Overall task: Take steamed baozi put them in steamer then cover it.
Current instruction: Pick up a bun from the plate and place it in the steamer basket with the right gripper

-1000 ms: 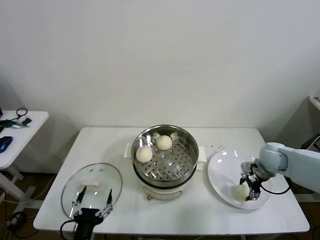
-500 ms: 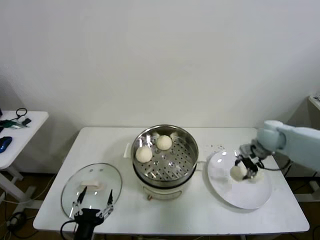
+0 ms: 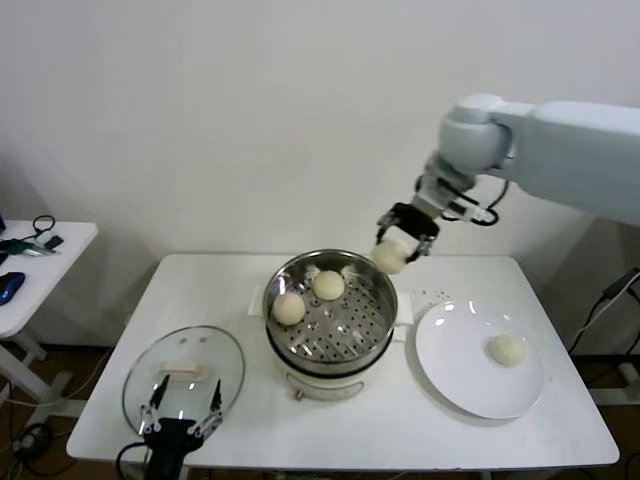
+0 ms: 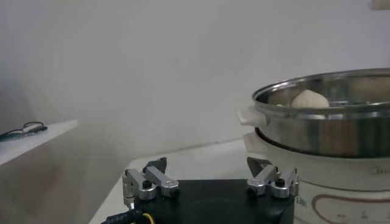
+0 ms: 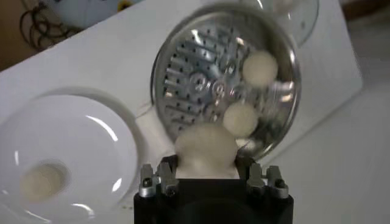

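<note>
Next, I let go of the baozi with my right gripper on the bare front of the steamer's bottom (image 3: 324,342) (image 5: 209,61), closer to the front of the table than both baozi inside.
My right gripper (image 3: 398,244) is raised over the steamer's right rim, shut on a cream-white steamed baozi (image 3: 390,257) that fills the jaws (image 5: 205,150). Two more baozi (image 3: 328,285) (image 3: 288,309) lie on the perforated floor of the shiny steamer (image 3: 372,330). A further baozi (image 3: 507,350) rests on the white plate (image 3: 455,370). The glass cover (image 3: 158,395) with its cream handle lies flat on the table at the front left. My left gripper (image 3: 181,403) sits open low at the table's front edge, just in front of the cover.
The steamer stands on a cream-white pot base (image 4: 347,192) in the middle of the white table (image 3: 230,285). A side table (image 3: 45,262) with cables and small items stands to the far left. A wall rises close behind.
My right gripper has lifted one baozi off the plate and carried it up and left to above the steamer's right rim. The left arm has stayed where it was.
</note>
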Available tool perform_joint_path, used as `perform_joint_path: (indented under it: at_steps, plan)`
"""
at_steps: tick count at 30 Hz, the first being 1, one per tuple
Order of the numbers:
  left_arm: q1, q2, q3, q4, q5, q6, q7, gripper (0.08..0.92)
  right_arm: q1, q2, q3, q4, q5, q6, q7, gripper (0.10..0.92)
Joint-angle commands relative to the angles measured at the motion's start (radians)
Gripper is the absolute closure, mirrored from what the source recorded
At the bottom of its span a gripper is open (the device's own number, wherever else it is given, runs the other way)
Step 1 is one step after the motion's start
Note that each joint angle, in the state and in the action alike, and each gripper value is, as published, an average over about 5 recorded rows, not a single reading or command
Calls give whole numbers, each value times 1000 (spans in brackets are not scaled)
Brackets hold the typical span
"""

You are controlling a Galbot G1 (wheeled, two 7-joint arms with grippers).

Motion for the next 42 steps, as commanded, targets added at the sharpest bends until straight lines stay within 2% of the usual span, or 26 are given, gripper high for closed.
perform_joint_path:
  at_steps: [1,11,28,31,36,42]
  plan:
    - [0,-1,0,-2,-2,-1,-2,177,-92,257,33,95,-154,156,48,388]
    - [2,-1,-13,-6,-10,-2,-7,177,-334,263,26,13,-344,143,124,397]
    - [1,-2,-10,-4,-7,-1,-6,177,-404,296,35,-64,-405,132,145,387]
    - [1,-1,-10,-4,-8,-3,-7,177,-388,295,34,-63,-375,133,145,360]
    - [3,0,-10,-2,-9,-6,-7,177,-298,246,55,-56,-254,130,133,241]
    - [5,2,-14,-3,-7,-9,-7,177,-14,81,-78,-121,87,71,-42,203]
